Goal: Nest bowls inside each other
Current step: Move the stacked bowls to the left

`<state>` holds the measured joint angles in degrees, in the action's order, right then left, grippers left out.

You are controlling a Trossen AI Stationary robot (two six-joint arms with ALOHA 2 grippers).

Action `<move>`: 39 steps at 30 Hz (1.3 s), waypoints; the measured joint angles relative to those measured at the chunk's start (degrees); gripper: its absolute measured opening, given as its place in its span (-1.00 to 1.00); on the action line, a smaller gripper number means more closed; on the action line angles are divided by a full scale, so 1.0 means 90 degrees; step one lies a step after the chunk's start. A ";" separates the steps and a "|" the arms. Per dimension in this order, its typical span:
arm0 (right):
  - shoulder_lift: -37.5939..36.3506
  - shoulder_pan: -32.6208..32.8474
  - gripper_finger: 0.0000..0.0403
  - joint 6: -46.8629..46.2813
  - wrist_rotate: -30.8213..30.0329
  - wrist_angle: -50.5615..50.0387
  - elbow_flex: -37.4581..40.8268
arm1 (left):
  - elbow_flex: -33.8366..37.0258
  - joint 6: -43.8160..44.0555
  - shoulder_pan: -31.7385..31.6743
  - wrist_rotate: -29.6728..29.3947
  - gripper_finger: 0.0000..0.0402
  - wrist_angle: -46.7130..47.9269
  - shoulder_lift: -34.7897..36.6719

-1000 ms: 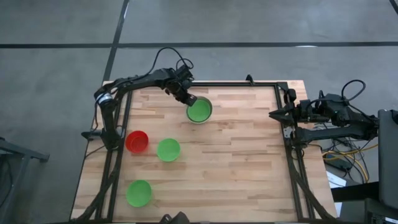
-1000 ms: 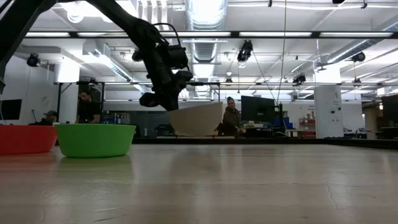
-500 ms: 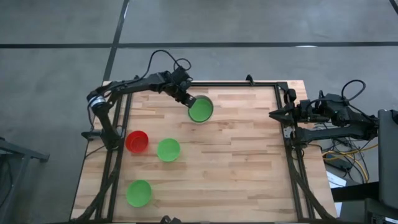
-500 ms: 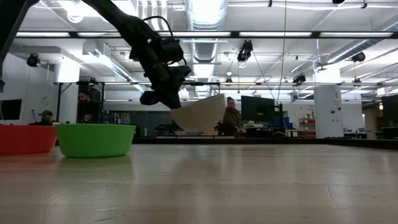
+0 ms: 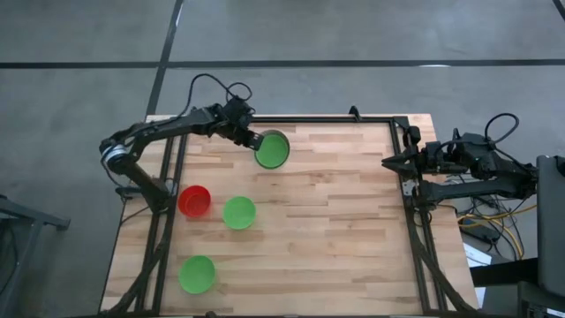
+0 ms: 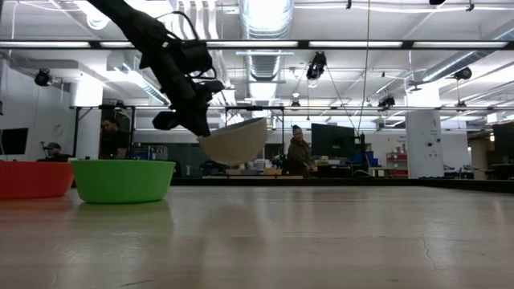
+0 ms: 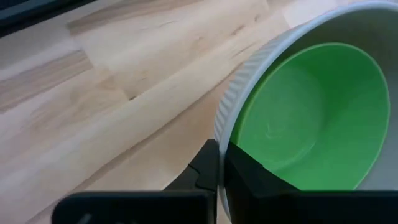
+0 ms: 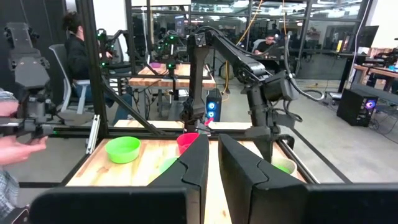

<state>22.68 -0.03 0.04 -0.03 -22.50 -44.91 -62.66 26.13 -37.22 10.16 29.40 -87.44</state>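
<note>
The robot's left gripper needs to release the white-grey bowl on the wood (image 5: pixel 251 153) between the far rail and middle green bowl.
My left gripper (image 5: pixel 252 140) is shut on the rim of the pale white-grey bowl (image 5: pixel 272 150), which has a green bowl (image 7: pixel 311 118) nested in it, over the table's far left part. In the low view this pair (image 6: pixel 233 142) hangs tilted above the wood. A red bowl (image 5: pixel 194 200) and two more green bowls (image 5: pixel 238 213) (image 5: pixel 196 274) stand on their bases near the left edge. My right gripper (image 5: pixel 393 162) waits shut at the table's right edge, level, with nothing between its fingers. My left gripper pinches the rim of the white-grey bowl (image 7: pixel 219 134) on the side toward the table's left, one finger (image 7: pixel 205 171) outside the ribbed wall and the other inside on the green bowl. The fingers slant down from the left. Both bowls hang tilted, clear of the table.
Bare wood fills the table's middle and right (image 5: pixel 335 221). A black frame rail (image 5: pixel 406 190) runs along the right edge by the right arm. Beyond the table are people and other workstations (image 8: pixel 81 56).
My left gripper has drawn back toward the table's left and far edges and risen a little, staying shut. The white-grey bowl with the green one inside has risen a little higher off the wood and tipped further, its right side higher.
</note>
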 joint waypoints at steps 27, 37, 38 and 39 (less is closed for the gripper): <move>-0.0002 0.0000 -0.83 0.0000 -0.0001 0.0000 0.0002 | 0.1062 0.1619 -0.0842 0.0078 -0.94 0.0951 0.0890; -0.0002 0.0002 -0.83 -0.0001 0.0000 0.0000 0.0002 | 0.1062 0.1900 -0.0931 -0.0083 -0.94 0.1216 0.0890; -0.0002 0.0001 -0.83 -0.0001 0.0000 0.0000 0.0000 | 0.1062 0.1932 -0.0931 -0.0089 -0.94 0.1216 0.0890; -0.0002 -0.0001 -0.83 0.0001 0.0000 0.0000 0.0001 | 0.1062 0.1954 -0.0931 -0.0089 -0.94 0.1215 0.0890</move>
<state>22.65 -0.03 0.05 -0.03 -22.50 -44.90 -53.10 43.71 -45.60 9.37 40.33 -79.44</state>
